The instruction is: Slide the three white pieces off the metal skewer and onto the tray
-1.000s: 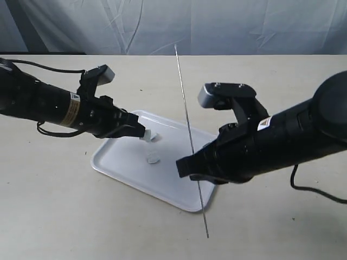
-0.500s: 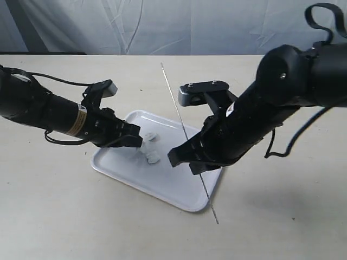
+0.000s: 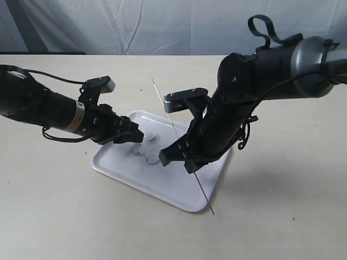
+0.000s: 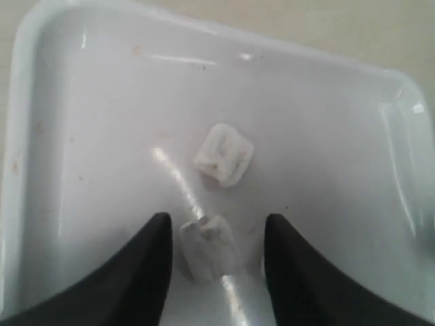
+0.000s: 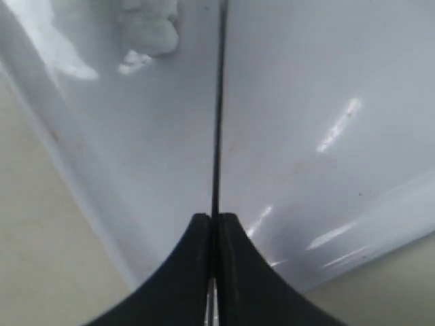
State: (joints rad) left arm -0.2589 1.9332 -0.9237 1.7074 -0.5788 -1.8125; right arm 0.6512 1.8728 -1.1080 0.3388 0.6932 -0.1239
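Note:
My right gripper has the metal skewer, which slants across the tray now. Next, I lay it down across the white tray [image 3: 181, 156] [image 5: 258, 102] beside the cluster of white pieces.
The white tray [image 3: 162, 184] lies mid-table. White pieces [image 3: 148, 149] rest on it in a small cluster. My left gripper [image 3: 134, 136] hovers low at the cluster, open. In the left wrist view one piece [image 4: 206, 248] sits between the black fingers [image 4: 146, 272] of this gripper [image 4: 219, 217], touching neither, and a second piece [image 4: 223, 154] lies just beyond. My right gripper [image 3: 184, 161] is shut on the metal skewer [image 3: 162, 103], which slants across the tray. In the right wrist view the skewer [image 5: 219, 102] runs out from the pinched jaws [image 5: 216, 219], bare, past one piece [image 5: 149, 24].
The beige table [image 3: 65, 216] surrounds the tray on all sides. The skewer's lower end [image 3: 211, 210] pokes past the tray's near right rim. A grey cloth backdrop [image 3: 162, 21] hangs behind. Black cables trail from both arms.
My right arm has swung in towards the left and brought the skewer lower and more slanted over the tray. The left gripper has stayed by the pieces, which now lie clustered together.

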